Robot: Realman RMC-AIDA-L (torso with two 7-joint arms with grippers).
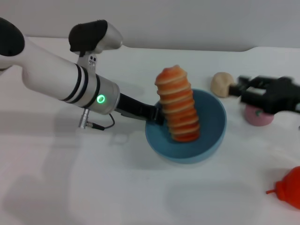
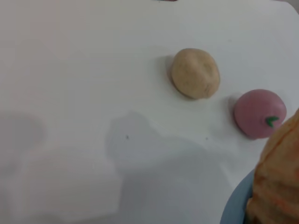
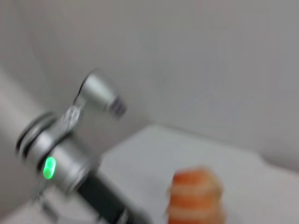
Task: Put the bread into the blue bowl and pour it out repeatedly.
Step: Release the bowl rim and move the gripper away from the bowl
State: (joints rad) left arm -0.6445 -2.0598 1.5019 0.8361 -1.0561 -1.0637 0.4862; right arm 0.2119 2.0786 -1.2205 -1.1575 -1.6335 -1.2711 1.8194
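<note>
Next, my left gripper lets go of the blue bowl on the white table (image 1: 201, 151) in front of the tan ball.
The blue bowl (image 1: 211, 126) sits in the middle of the white table. The bread (image 1: 178, 105) stands on end in it, orange-and-cream ridges facing me, leaning on the bowl's left side. My left gripper (image 1: 157, 115) is at the bowl's left rim, its black fingers shut on the rim. My right gripper (image 1: 239, 89) is open and empty to the right of the bowl, beside the tan ball. The left wrist view shows an edge of the bread (image 2: 278, 177) and the bowl (image 2: 236, 205). The right wrist view shows the bread's top (image 3: 196, 193).
A small round tan ball (image 1: 221, 83) lies right of the bowl, also in the left wrist view (image 2: 195, 73). A pink peach-like ball (image 1: 258, 116) lies under my right gripper, also in the left wrist view (image 2: 259, 113). A red object (image 1: 288, 187) is at the front right edge.
</note>
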